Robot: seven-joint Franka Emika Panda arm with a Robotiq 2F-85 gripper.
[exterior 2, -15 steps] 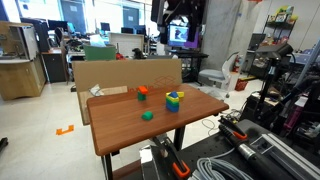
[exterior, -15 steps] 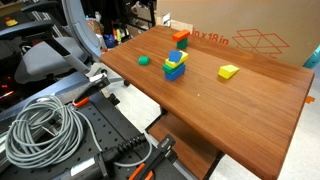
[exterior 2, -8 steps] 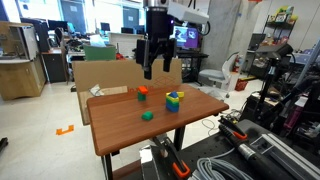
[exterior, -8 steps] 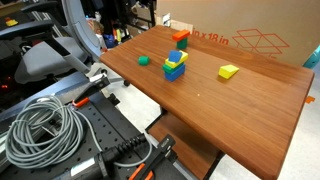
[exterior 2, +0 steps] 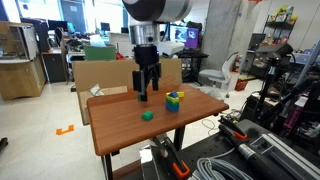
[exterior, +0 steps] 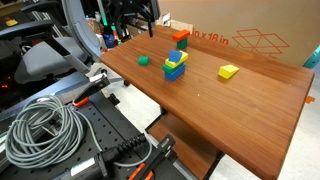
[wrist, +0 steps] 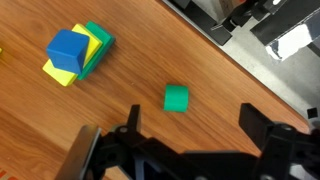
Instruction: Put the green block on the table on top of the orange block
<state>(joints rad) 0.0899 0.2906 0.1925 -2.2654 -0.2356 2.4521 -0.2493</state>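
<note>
The fingers of my gripper need to close on the opposite sides of the green block (exterior: pixel 143 60) (wrist: pixel 176 98), the one alone near the edge of the table beside the stack.
The green block (exterior: pixel 143 60) lies on the table (exterior: pixel 220 110) near its edge; it also shows in the other exterior view (exterior 2: pixel 147 115) and in the wrist view (wrist: pixel 176 98). The orange block (exterior: pixel 180 38) stands further back by the cardboard box; in an exterior view my gripper hides it, and it is out of the wrist view. My gripper (exterior 2: pixel 147 92) hangs open and empty above the table, above and behind the green block. In the wrist view its fingers (wrist: pixel 194 125) are spread, with the green block just beyond them.
A stack of blue, lime-green and yellow blocks (exterior: pixel 176 65) stands close to the green block (wrist: pixel 78 52). A lone yellow block (exterior: pixel 229 71) lies further along. A large cardboard box (exterior: pixel 250 40) lines the table's back. Cables and an office chair sit beside the table.
My arm has come down from high above the table to just over the blocks. The blocks have not moved.
</note>
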